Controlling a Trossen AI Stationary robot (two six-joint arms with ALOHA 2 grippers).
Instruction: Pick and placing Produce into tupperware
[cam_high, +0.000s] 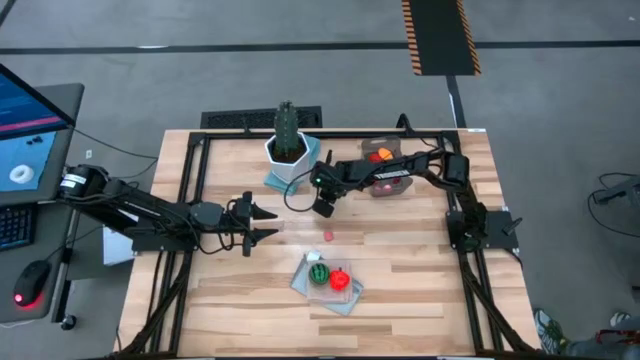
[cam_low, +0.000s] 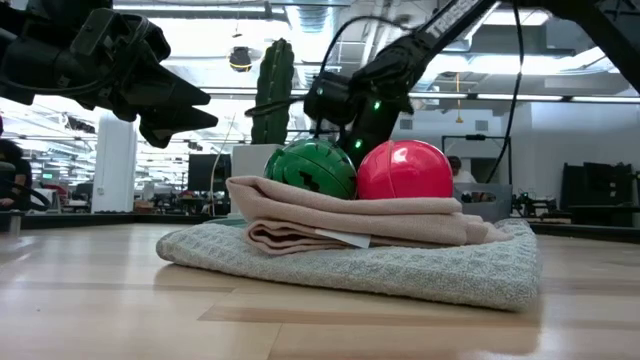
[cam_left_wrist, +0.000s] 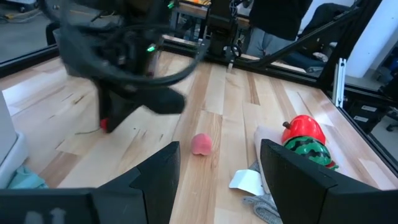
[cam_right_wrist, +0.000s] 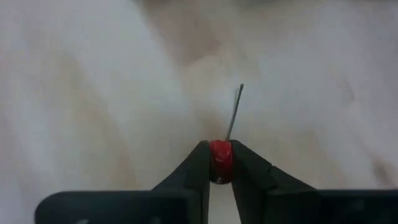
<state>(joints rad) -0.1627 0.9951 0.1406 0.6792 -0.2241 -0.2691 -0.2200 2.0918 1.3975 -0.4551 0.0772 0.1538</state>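
Next, my right gripper drops the red bit inside the tupperware (cam_high: 381, 165) near the orange piece.
My right gripper (cam_high: 323, 207) is over the middle of the table, just in front of the white pot, shut on a tiny red berry-like bit (cam_right_wrist: 220, 159). A pink berry bit (cam_high: 329, 236) lies on the wood nearer the front edge. A green-striped round piece (cam_high: 318, 273) and a red one (cam_high: 339, 280) rest on a folded cloth (cam_high: 345, 296). The tupperware (cam_high: 388, 172) stands at the far right with an orange piece (cam_high: 381, 155) inside. My left gripper (cam_high: 272, 223) waits open at the left, pointing level toward the table's right. My right gripper pinches the red bit's two sides (cam_right_wrist: 220, 163) between its two fingertips, at their free ends. The fingers slant steeply down from the table's right. A thin dark stem (cam_right_wrist: 235, 112) sticks out of the bit beyond the fingertips. Whether the bit is clear of the wood, I cannot tell.
A tall green cactus (cam_high: 287, 124) in a white hexagonal pot (cam_high: 291, 156) stands on a bluish cloth at the far middle, close beside my right arm. A black frame (cam_high: 190, 170) borders the table. Bare wood lies between the two grippers and along the front edge.
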